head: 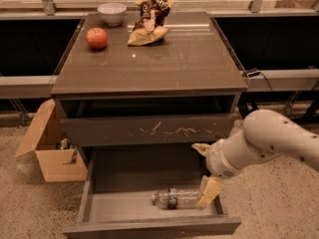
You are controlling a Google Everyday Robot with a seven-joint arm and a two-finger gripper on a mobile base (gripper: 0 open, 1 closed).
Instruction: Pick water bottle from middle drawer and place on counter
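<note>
Next, I close my gripper on the water bottle's bottom end (194,198), which is opposite the cap and beside the lower finger of my gripper.
The water bottle (175,198) lies on its side on the floor of the open middle drawer (119,205), near the front right. My gripper (205,171) hangs over the drawer's right end, just right of the bottle. It is open: one pale finger (209,192) reaches down next to the bottle's right end, the other (201,148) sits higher, near the scratched drawer front. It holds nothing. The counter (164,59) is the glossy brown top of the cabinet above.
On the counter stand a red apple (96,38), a white bowl (111,13) and a crumpled chip bag (148,22), all toward the back. The scratched upper drawer front (149,129) overhangs the middle drawer. An open cardboard box (50,151) sits on the floor at left.
</note>
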